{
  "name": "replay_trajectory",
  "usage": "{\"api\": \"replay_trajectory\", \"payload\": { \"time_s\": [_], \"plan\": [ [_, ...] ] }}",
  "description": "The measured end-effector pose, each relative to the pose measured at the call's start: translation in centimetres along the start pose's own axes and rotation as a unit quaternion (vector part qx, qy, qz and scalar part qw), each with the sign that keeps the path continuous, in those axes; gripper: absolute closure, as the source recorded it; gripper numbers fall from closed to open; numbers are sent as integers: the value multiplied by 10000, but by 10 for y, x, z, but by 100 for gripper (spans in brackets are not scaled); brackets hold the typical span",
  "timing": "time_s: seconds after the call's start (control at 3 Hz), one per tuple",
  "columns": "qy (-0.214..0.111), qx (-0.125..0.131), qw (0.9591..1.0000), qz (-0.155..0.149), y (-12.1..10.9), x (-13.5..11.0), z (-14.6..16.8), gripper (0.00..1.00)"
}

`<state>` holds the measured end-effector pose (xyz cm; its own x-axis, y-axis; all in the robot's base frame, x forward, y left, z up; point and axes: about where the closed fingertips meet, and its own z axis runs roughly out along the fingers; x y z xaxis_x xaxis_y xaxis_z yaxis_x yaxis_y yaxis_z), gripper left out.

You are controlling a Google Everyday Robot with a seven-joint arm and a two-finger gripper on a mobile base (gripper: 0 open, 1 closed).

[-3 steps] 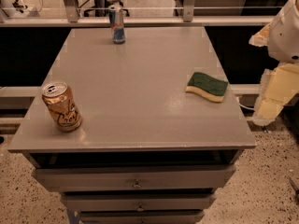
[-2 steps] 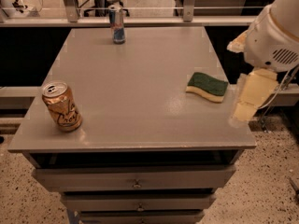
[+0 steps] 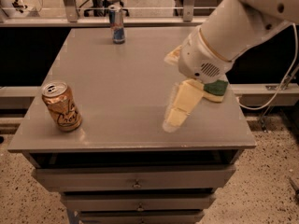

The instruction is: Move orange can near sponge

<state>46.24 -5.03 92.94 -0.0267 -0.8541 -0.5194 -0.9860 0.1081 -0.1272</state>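
My gripper is to move to the orange can next and close around its side at mid-height [image 3: 63, 111], below the silver top.
The orange can [image 3: 61, 106] stands upright near the table's front left corner, tan-orange with dark cursive lettering and a silver top. The sponge [image 3: 217, 88], green on top with a pale base, lies near the right edge and is mostly hidden behind my arm. My gripper [image 3: 168, 91] hangs over the middle-right of the table, left of the sponge and far to the right of the can. Its cream fingers [image 3: 180, 105] are spread apart and hold nothing.
A slim blue-and-silver can [image 3: 117, 24] stands at the table's far edge. The grey table [image 3: 117, 73] has drawers below its front edge. My white arm [image 3: 233, 31] reaches in from the upper right. A cable hangs at the far right.
My arm has swung left from beyond the table's right edge to over the table, now covering most of the sponge. The cans and sponge have not moved.
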Motion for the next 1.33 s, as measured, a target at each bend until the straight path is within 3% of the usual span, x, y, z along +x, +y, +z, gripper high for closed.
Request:
{"api": "replay_trajectory", "payload": {
  "time_s": [0.33, 0.67, 1.0, 1.33],
  "plan": [
    [-611, -259, 9976, -216, 7, -47, 38, 0],
    [-1247, -454, 9908, -249, 14, -90, 72, 0],
    [-1245, -454, 9909, -250, 14, -90, 72, 0],
    [-1487, -347, 9880, -217, 8, -92, 77, 0]
  ]
}}
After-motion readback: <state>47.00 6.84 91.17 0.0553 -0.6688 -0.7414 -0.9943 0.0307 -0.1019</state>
